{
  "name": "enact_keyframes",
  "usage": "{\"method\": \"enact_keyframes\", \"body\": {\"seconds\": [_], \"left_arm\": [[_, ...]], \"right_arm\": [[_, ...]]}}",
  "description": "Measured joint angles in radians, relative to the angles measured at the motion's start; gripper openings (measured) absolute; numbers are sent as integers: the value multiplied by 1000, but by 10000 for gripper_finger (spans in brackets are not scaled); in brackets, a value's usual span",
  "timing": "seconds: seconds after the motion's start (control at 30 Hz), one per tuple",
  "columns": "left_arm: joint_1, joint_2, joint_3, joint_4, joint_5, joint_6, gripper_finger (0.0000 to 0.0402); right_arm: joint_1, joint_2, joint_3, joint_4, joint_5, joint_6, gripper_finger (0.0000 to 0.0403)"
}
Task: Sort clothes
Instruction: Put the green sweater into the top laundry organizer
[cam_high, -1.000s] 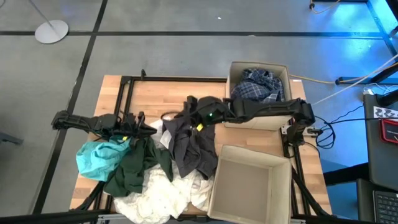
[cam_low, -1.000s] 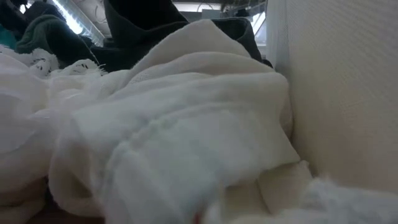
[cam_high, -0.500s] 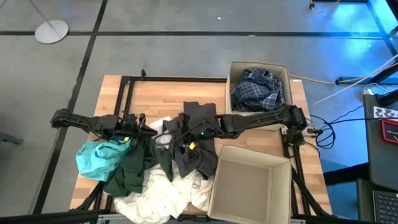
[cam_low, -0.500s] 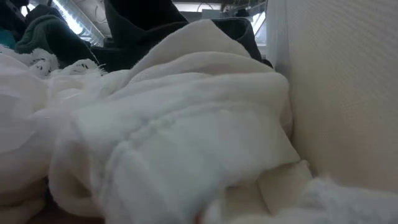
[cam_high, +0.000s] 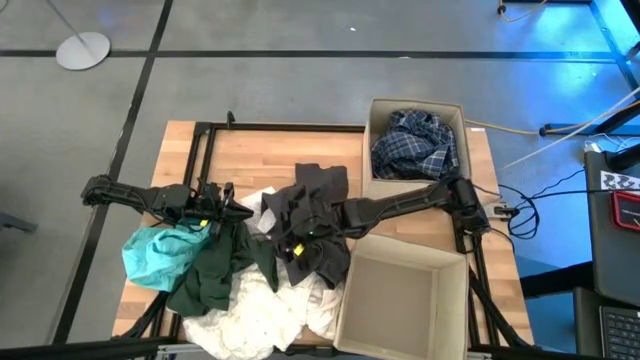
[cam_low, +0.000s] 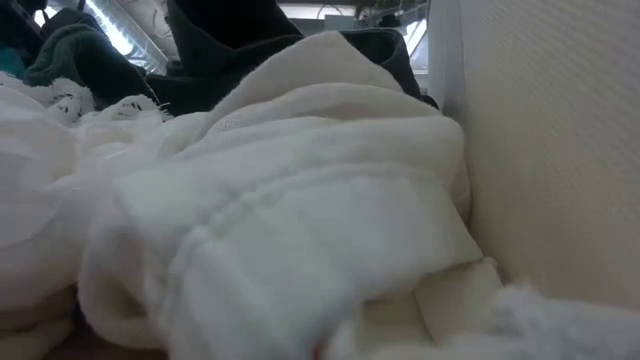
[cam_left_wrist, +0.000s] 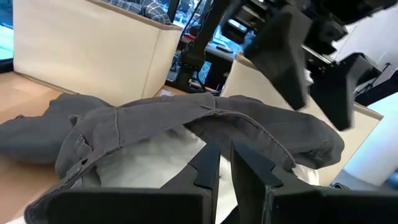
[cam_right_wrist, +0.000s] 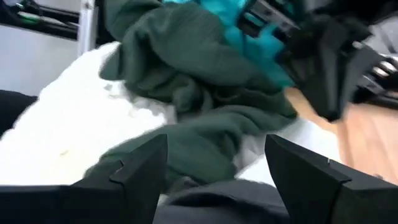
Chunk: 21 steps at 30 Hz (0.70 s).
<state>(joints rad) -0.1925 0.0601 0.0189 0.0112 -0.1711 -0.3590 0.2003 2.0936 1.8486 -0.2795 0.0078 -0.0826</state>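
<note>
The fingers of my left gripper will next go to the dark green garment's near part (cam_high: 219, 278), beside the white garments, and close there.
The clothes lie in a pile on the table's near left. The dark grey garment (cam_high: 318, 215) lies on top of white garments (cam_high: 265, 315), with the dark green one (cam_high: 212, 272) and the teal one (cam_high: 152, 252) to their left. The blue-and-white plaid garment (cam_high: 415, 140) lies in the far cardboard box. My right gripper (cam_high: 298, 240) is open low over the dark grey garment (cam_right_wrist: 217, 208). My left gripper (cam_high: 238, 210) is slightly open at the pile's far left side, pointing at the dark grey garment (cam_left_wrist: 186, 124). My right gripper's open fingers (cam_right_wrist: 140, 171) stand over the dark grey garment's near part; I cannot tell whether they touch it. My left gripper touches nothing that shows.
The far cardboard box (cam_high: 372, 120) stands at the table's far right. An empty cardboard box (cam_high: 400, 295) stands at the near right, right beside the pile. Bare wood (cam_high: 270, 150) shows along the far edge. In the low view white cloth (cam_low: 250, 220) fills the picture beside the box wall (cam_low: 560, 150).
My right gripper has gone from the dark grey garment's far end toward the table's near edge and left, lower over the garment. The pile has kept its place.
</note>
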Motion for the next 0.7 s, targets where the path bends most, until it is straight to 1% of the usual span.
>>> {"method": "enact_keyframes", "body": {"seconds": [0.3, 0.47, 0.57, 0.7], "left_arm": [[0, 1, -1, 12, -2, 0, 29], [18, 1, -2, 146, -31, 49, 36], [29, 1, -2, 210, -31, 97, 67], [51, 8, 31, 206, -46, 133, 133]], "right_arm": [[10, 22, 0, 0, 0, -3, 273], [10, 24, 0, -3, 0, -2, 273], [10, 24, 0, -11, 3, -1, 273], [10, 24, 0, -17, 35, -1, 273]]}}
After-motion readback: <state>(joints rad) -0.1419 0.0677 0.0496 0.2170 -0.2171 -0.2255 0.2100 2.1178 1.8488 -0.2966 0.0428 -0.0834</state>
